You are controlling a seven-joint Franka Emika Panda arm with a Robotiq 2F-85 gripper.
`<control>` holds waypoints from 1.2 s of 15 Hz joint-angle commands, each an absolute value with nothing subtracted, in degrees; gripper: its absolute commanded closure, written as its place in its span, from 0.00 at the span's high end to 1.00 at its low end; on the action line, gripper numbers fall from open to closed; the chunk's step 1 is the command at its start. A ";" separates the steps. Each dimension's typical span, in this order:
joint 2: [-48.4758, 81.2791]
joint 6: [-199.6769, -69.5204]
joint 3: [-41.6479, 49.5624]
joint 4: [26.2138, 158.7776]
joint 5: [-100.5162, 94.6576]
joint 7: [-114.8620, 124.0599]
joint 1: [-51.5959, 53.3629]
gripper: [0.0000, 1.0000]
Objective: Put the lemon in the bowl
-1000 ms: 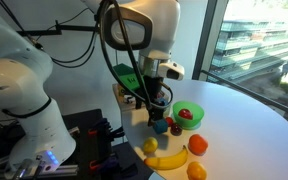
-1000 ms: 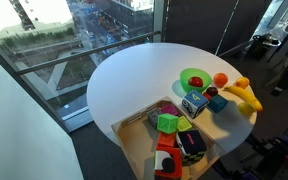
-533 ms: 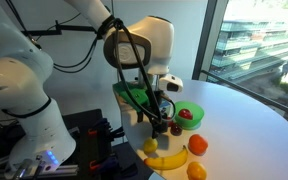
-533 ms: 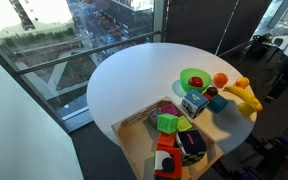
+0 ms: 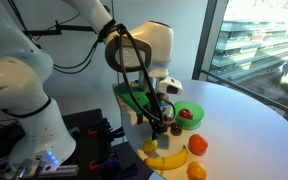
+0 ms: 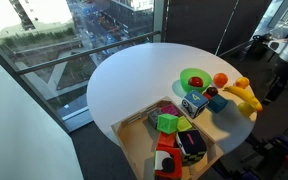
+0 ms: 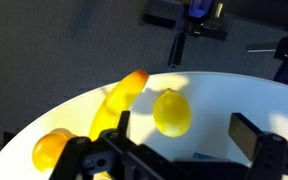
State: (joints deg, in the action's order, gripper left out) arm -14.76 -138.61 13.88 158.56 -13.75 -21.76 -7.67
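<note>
The lemon is beside the banana. My gripper should next go down to it and close on the lemon's middle [image 5: 150, 146] [image 7: 172, 114], one finger on each side.
The lemon [image 7: 171, 112] lies on the white table, in the wrist view just ahead of my gripper [image 7: 174, 152] and between its two spread fingers. The gripper is open and empty. In an exterior view the gripper [image 5: 159, 122] hangs above and a little behind the lemon [image 5: 150, 146], which sits near the table's front edge. The green bowl [image 5: 191, 116] stands to the right of the gripper with a red thing inside. The bowl also shows in an exterior view [image 6: 194, 78].
A banana [image 7: 117, 103] lies right beside the lemon, with an orange [image 7: 52, 150] past it. Red fruit [image 5: 197, 146] and small blocks [image 6: 194, 105] sit near the bowl. A wooden box of toys [image 6: 169, 140] stands at the table's edge.
The arm has turned and come down a little toward the fruit. The lemon, the bowl and the other fruit have not moved.
</note>
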 commanded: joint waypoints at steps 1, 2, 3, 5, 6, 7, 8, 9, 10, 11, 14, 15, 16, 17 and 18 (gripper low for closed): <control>-14.07 -140.75 13.08 158.95 -14.06 -21.47 -8.59 1.00; -13.60 -141.69 13.11 159.08 -14.12 -21.47 -8.61 1.00; -13.20 -142.35 13.11 159.18 -14.08 -21.59 -8.57 1.00; -11.61 -144.38 13.20 158.92 -13.73 -21.97 -8.42 1.00; -10.87 -145.25 13.24 158.93 -13.52 -22.27 -8.34 1.00; -10.19 -145.95 13.26 158.93 -13.34 -22.49 -8.30 1.00; -9.46 -146.67 13.32 158.94 -13.09 -22.86 -8.26 1.00; -8.74 -147.37 13.38 158.94 -12.93 -23.24 -8.26 1.00; -7.99 -147.94 13.41 158.94 -12.86 -23.52 -8.30 1.00; -7.20 -148.83 13.45 158.94 -12.85 -23.88 -8.34 1.00; -5.07 -150.72 13.47 158.94 -12.20 -25.31 -8.32 1.00; -4.38 -151.31 13.45 158.94 -11.85 -25.84 -8.30 1.00; -3.62 -151.91 13.44 158.94 -11.36 -26.50 -8.29 1.00; -2.90 -152.60 13.40 158.94 -10.78 -27.32 -8.29 1.00; -2.20 -153.36 13.33 158.94 -10.20 -28.10 -8.32 1.00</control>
